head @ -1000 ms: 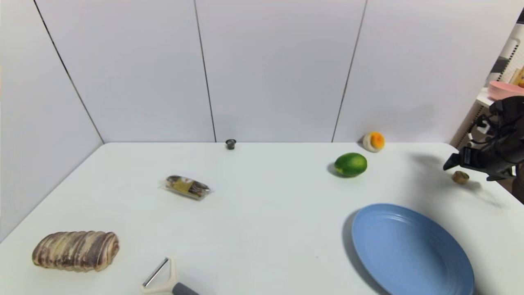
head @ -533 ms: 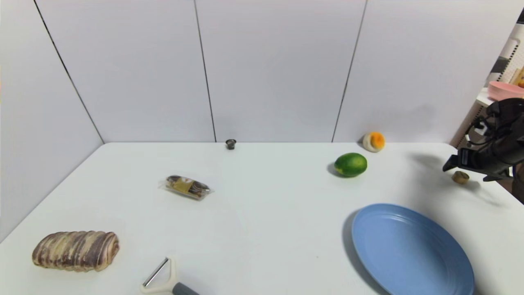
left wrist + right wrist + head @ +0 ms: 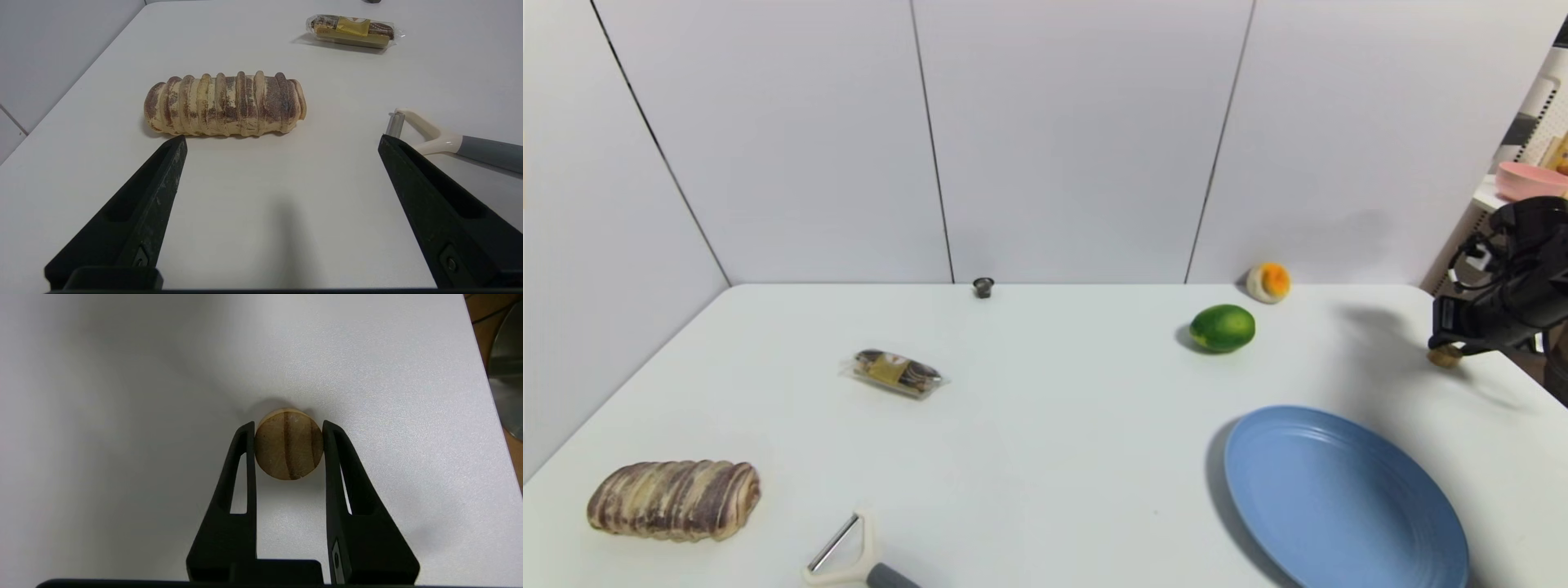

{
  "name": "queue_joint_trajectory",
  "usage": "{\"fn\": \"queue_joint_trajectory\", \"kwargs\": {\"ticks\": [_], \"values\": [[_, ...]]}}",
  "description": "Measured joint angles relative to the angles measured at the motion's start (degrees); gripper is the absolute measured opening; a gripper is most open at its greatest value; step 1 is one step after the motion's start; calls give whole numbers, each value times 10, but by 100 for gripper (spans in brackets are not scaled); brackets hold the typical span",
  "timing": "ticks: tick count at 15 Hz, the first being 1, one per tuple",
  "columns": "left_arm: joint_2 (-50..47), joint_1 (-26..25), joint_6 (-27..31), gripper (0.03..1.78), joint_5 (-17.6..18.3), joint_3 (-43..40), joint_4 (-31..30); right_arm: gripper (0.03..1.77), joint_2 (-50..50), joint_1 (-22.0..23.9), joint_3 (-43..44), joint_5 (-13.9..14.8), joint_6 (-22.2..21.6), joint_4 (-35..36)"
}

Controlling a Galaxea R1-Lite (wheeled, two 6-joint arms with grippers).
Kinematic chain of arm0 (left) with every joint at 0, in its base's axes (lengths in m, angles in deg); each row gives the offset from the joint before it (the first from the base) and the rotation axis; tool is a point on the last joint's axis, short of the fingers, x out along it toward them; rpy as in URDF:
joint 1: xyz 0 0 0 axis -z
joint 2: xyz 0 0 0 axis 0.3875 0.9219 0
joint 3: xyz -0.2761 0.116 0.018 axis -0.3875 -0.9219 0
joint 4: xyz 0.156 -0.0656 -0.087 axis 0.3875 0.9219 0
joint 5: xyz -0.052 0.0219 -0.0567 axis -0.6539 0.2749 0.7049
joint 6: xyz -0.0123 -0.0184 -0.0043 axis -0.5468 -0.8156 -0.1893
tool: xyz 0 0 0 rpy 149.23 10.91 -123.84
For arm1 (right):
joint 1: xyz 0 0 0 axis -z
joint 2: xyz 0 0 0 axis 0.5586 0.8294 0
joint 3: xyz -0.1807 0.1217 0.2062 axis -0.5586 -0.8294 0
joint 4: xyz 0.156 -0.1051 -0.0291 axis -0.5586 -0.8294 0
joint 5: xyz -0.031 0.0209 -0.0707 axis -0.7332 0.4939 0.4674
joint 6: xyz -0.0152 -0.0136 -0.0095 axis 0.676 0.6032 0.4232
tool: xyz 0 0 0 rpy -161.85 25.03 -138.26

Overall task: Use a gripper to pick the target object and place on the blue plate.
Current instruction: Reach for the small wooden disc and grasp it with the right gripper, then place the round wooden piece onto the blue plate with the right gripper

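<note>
I should use my right gripper to let go of the target object slightly behind the middle of the blue plate [image 3: 1342, 475], on its flat inside.
The target object [image 3: 288, 445], a small tan wooden cylinder with darker grain stripes, sits on the white table near its right edge. My right gripper [image 3: 288, 425] is shut on it, one black finger pressed against each side. From the head view the right gripper [image 3: 1450, 341] covers part of the target object [image 3: 1445, 358]. The blue plate [image 3: 1339, 498] lies nearer to me, at the front right of the table, with nothing on it. My left gripper [image 3: 282, 141] hangs open low over the front left of the table, holding nothing.
A green fruit [image 3: 1222, 327] and an orange-and-cream ball [image 3: 1268, 282] lie left of the cylinder, toward the back. A tiny dark cup [image 3: 983, 287], a wrapped snack [image 3: 897, 372], a bread loaf [image 3: 674, 500] and a peeler [image 3: 849, 563] lie farther left.
My right gripper has come down and a little to the left over the cylinder, and its fingers now sit against the cylinder's sides. Nothing else has moved.
</note>
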Motion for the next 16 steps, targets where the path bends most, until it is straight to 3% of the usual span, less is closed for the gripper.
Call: {"fn": "queue_joint_trajectory", "kwargs": {"ticks": [9, 13, 16], "values": [[0, 0, 0, 169, 0, 0, 0, 45, -51, -4, -4, -12, 1, -20], [0, 0, 0, 169, 0, 0, 0, 45, -132, -41, -18, -30, 0, -97], [0, 0, 0, 169, 0, 0, 0, 45, -211, -88, -88, -35, 1, -111]]}}
